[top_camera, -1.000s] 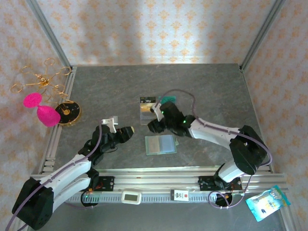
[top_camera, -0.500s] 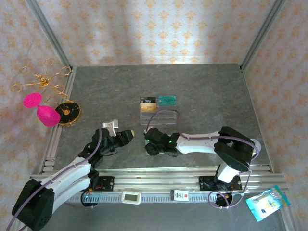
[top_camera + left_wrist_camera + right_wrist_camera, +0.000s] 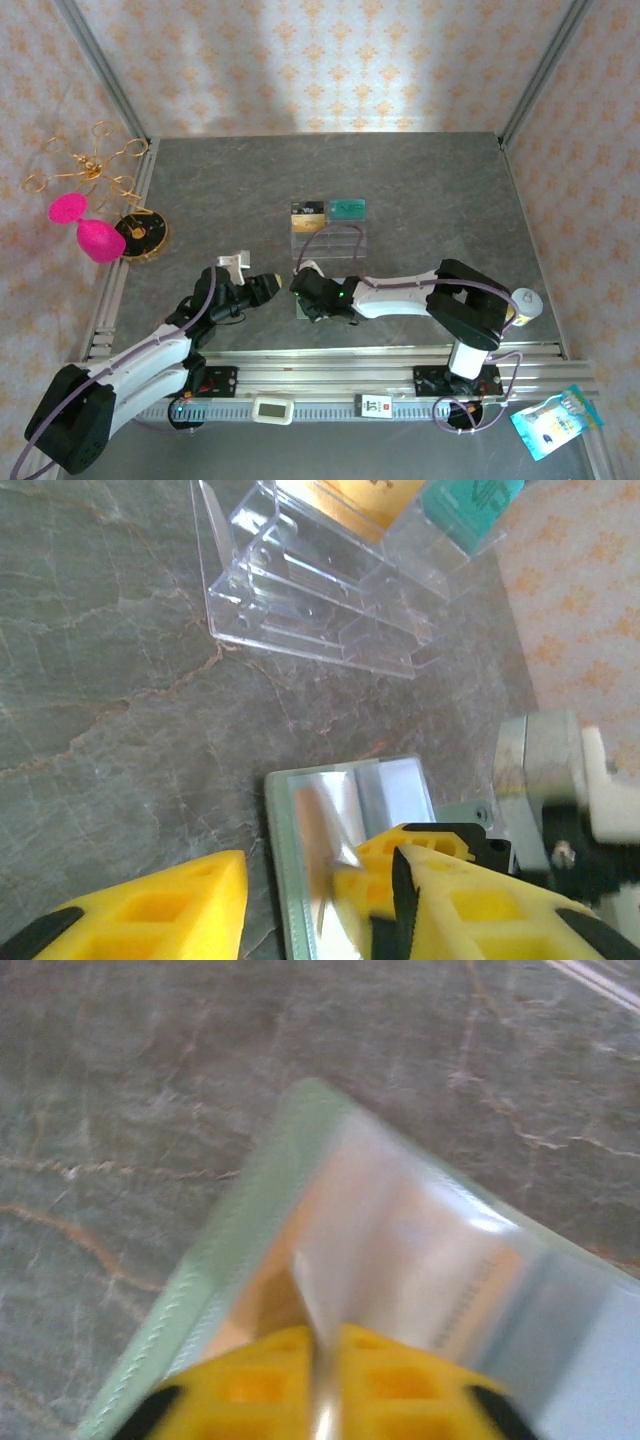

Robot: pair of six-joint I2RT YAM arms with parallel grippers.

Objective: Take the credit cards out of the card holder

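Observation:
My right gripper pinches the sleeve over the orange-tan card, so it should open and take the card's inner edge (image 3: 505,1278) while my left gripper steadies the holder.
The sage-green card holder (image 3: 400,785) lies open on the table, in front of the clear tray. My right gripper (image 3: 312,298) is down on it, shut on a thin clear sleeve that lifts off the holder's (image 3: 230,1260) left half. An orange-tan card (image 3: 258,1305) shows blurred under that sleeve. My left gripper (image 3: 265,288) hovers open at the holder's left edge, its yellow fingers (image 3: 130,915) on either side of that edge. A black and gold credit card (image 3: 308,211) and a teal one (image 3: 348,208) stand in the tray.
The clear plastic tray (image 3: 328,240) stands just behind the holder. A gold wire stand (image 3: 140,232) and pink pieces (image 3: 98,240) sit at the left edge. An aluminium rail (image 3: 330,365) runs along the front. A blue packet (image 3: 555,420) lies beyond it.
My right gripper came forward from the tray to the card holder and shut on its sleeve. The teal card now stands in the tray. My left gripper edged right toward the holder.

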